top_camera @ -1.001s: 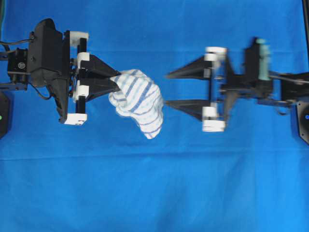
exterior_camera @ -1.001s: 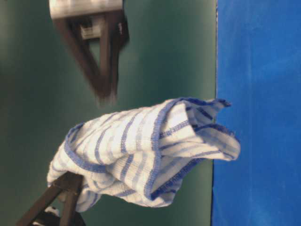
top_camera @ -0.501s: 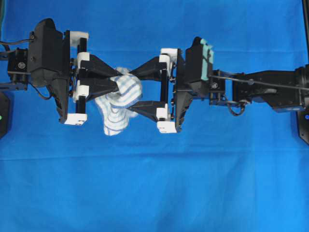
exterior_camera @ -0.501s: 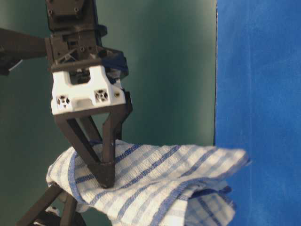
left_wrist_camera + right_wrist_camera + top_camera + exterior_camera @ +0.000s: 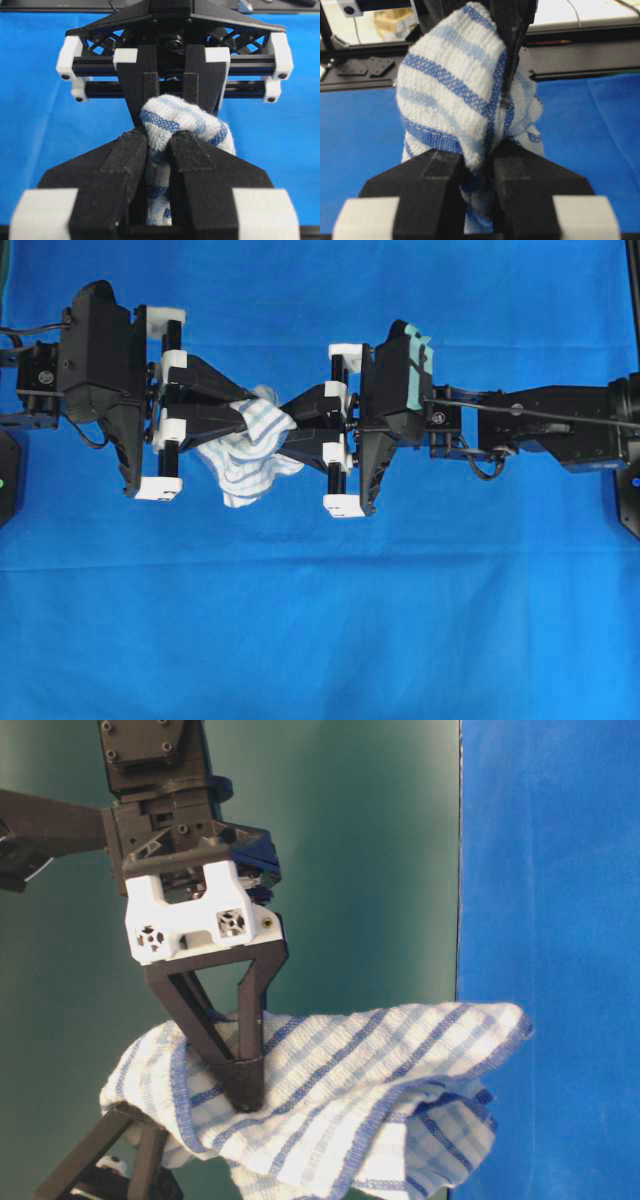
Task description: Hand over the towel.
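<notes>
Next, I let go of the towel with my right gripper on the blue cloth (image 5: 347, 441), just below where the back of its fingers hovers.
The towel (image 5: 245, 455) is a small white cloth with blue stripes, held in the air between both grippers. My left gripper (image 5: 246, 418) is shut on its left part; the cloth shows pinched between the black fingers in the left wrist view (image 5: 172, 125). My right gripper (image 5: 284, 430) is shut on its right part, facing the left gripper tip to tip. In the right wrist view the towel (image 5: 452, 95) bulges above the closed fingers. In the table-level view the towel (image 5: 340, 1110) hangs from the right gripper's fingertips (image 5: 245, 1090).
A large plain blue cloth (image 5: 320, 620) covers the table below both arms. In the table-level view it shows as a blue band at the right (image 5: 550, 870), with a green backdrop (image 5: 360, 870) behind the grippers.
My right gripper came in from the right with its jaws open around the towel, then closed on it. The left gripper stayed shut and still.
</notes>
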Tool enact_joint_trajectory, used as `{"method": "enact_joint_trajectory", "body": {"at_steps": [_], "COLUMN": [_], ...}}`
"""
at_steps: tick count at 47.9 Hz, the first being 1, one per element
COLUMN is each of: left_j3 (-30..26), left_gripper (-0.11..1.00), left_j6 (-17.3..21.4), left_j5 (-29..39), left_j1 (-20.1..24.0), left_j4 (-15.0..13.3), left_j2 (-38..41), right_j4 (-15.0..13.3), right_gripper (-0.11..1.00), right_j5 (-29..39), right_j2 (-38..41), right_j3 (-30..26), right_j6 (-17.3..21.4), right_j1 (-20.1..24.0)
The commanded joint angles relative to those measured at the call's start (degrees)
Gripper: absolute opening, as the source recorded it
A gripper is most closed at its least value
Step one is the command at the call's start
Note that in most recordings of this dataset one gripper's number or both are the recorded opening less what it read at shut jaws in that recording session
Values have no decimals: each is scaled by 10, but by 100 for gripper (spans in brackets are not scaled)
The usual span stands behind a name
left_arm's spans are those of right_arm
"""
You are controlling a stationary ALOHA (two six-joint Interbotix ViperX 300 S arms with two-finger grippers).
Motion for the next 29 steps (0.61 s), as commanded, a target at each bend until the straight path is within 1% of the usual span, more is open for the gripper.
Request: {"method": "enact_joint_trajectory", "body": {"at_steps": [1,9,11,13,17,19,23,26,29], "left_j3": [-15,-4,0,5,12,17,29,39,50], "left_gripper": [5,6,10,20,44,59,81,91,93], "left_j6": [1,-1,-4,-6,-8,-8,-8,-8,-8], "left_j5": [-10,-11,-11,-12,-12,-13,-11,-8,-7], "left_j1": [-2,-4,-4,-6,-10,-11,-15,-18,-23], "left_j4": [0,1,1,-1,-3,-2,-2,-3,-3], "left_j2": [-4,-19,-25,-31,-41,-47,-67,-82,-98], "right_j4": [-1,-2,-1,-2,-2,-1,-1,-1,1], "right_gripper": [14,14,14,14,14,14,14,14,14], "right_j5": [-1,1,1,1,1,1,1,0,0], "right_j2": [-14,-45,-55,-66,-95,-108,-138,-163,-194], "right_j3": [-5,24,33,41,67,79,107,131,159], "right_j6": [1,4,4,4,4,4,6,8,8], "right_j1": [1,2,2,3,4,4,3,4,3]}}
